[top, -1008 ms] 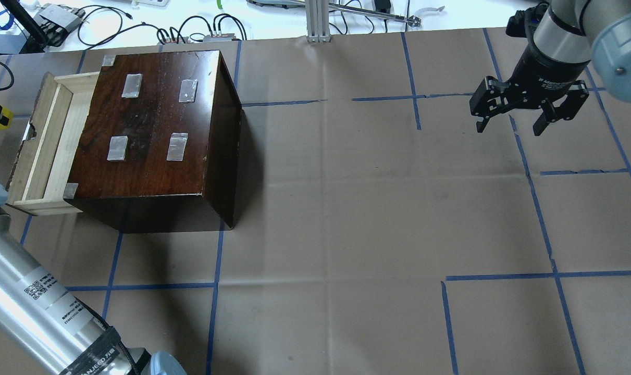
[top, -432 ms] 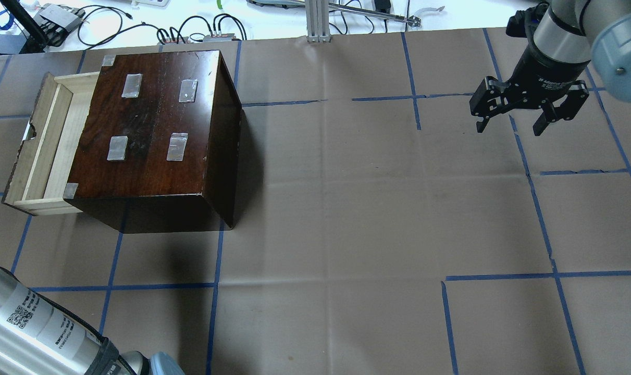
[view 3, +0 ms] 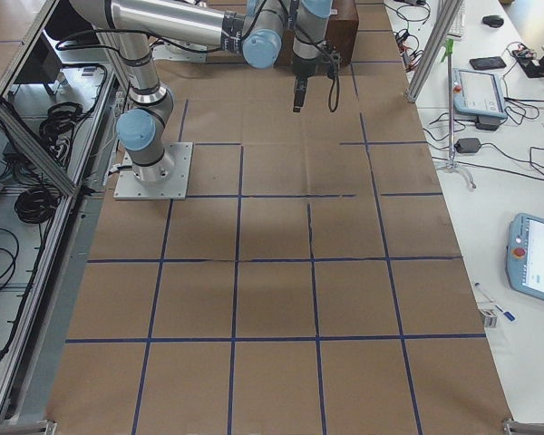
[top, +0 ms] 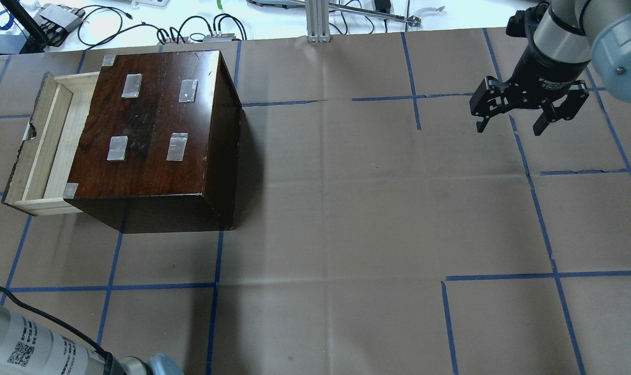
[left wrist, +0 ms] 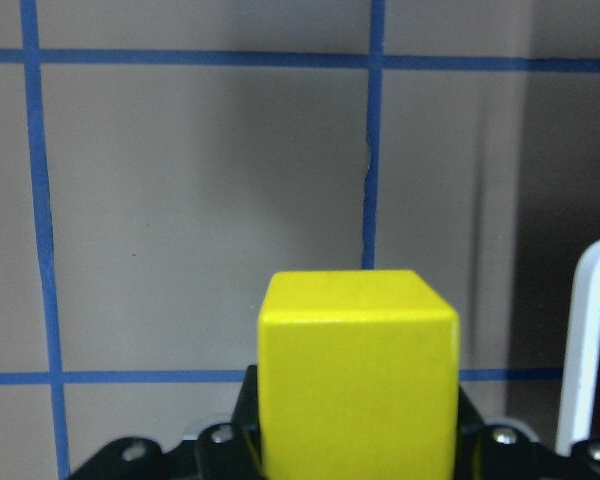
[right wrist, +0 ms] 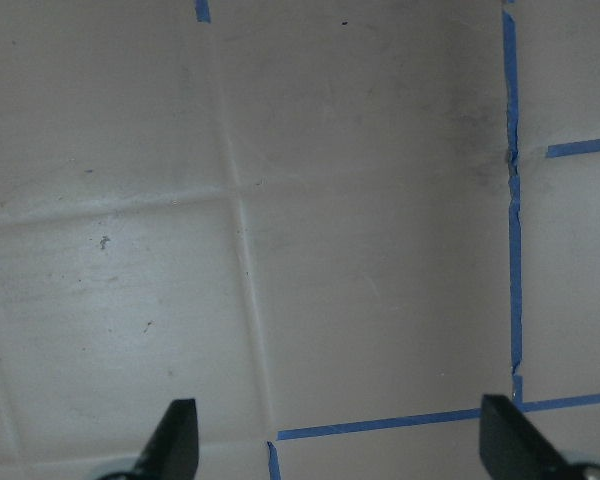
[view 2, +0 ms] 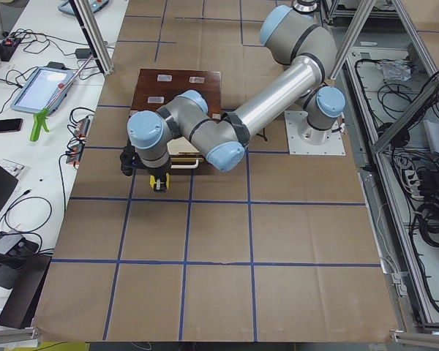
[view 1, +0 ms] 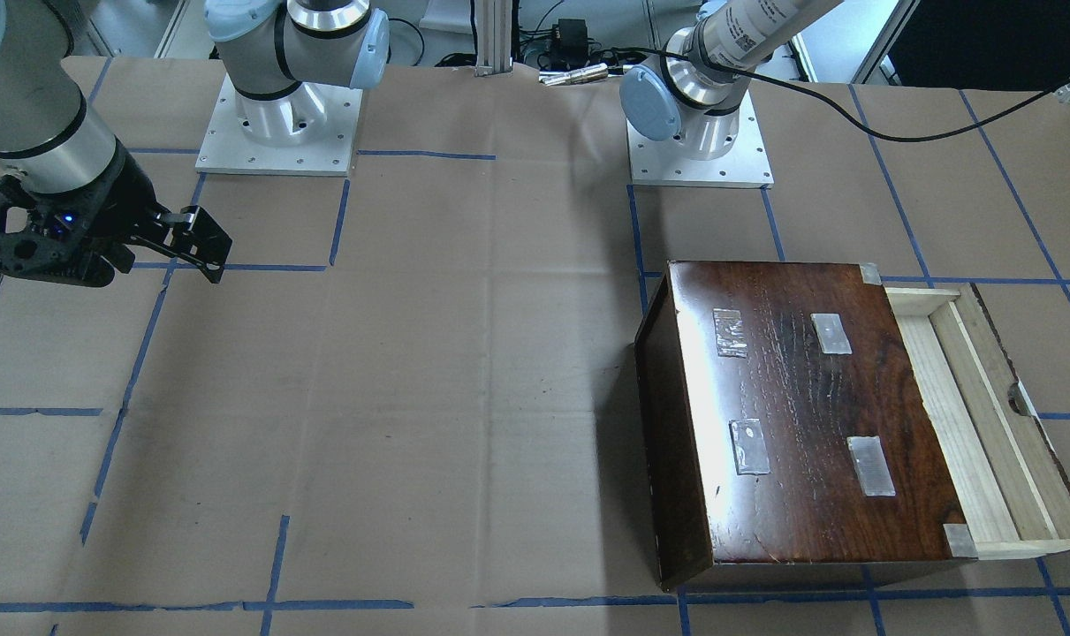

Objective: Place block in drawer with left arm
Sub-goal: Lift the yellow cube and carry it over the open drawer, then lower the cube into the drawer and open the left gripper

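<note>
My left gripper has the yellow block. It will release the block on the drawer's bottom beside the dark box (view 1: 929, 364), toward the arm bases.
The yellow block (left wrist: 358, 380) fills the bottom of the left wrist view, and my left gripper (left wrist: 355, 460) is shut on it above the brown paper. In the exterior left view the block (view 2: 158, 180) hangs under the left gripper just in front of the drawer's front. The drawer (top: 49, 140) is pulled open from the dark wooden box (top: 153, 125) and looks empty; it also shows in the front-facing view (view 1: 976, 415). The left gripper is outside the overhead view. My right gripper (top: 509, 122) is open and empty at the far right.
A white handle (left wrist: 590, 340) on the drawer front shows at the right edge of the left wrist view. The left arm's lower section (top: 28, 344) lies at the overhead view's bottom left. Cables and tools (top: 112, 23) lie beyond the table's far edge.
The left arm has drawn back toward the overhead view's bottom left corner, and the yellow block at the left edge has left that view. The right arm has not moved.
</note>
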{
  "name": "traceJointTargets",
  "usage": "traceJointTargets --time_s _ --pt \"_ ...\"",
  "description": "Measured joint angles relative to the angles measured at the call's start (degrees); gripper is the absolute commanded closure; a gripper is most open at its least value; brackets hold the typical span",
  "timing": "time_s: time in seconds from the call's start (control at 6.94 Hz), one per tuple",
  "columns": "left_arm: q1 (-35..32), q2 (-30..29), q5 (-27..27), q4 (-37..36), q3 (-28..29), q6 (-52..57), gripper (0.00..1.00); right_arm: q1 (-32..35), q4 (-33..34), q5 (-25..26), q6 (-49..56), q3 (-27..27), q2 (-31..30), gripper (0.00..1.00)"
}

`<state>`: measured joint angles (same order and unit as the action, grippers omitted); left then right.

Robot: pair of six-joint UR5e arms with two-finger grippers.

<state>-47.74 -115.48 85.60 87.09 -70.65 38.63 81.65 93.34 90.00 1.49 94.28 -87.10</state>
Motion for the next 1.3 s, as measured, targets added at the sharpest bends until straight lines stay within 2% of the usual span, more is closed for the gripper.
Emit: traceJointTargets --time_s 0.29,0.72,1.3 --pt "-3.6 7.1 0.0 -1.0 -8.9 -5.5 0.69 0.0 0.0 0.0 0.0 0.0 0.0 0.00" --pt "-9.5 14.2 -0.1 -1.8 -17.7 -13.0 0.69 0.0 0.0 0.0 0.0 0.0 0.0 0.00" --pt "-10.9 13.1 -0.1 -7.9 -23.2 -14.0 0.69 0.0 0.0 0.0 0.0 0.0 0.0 0.00"
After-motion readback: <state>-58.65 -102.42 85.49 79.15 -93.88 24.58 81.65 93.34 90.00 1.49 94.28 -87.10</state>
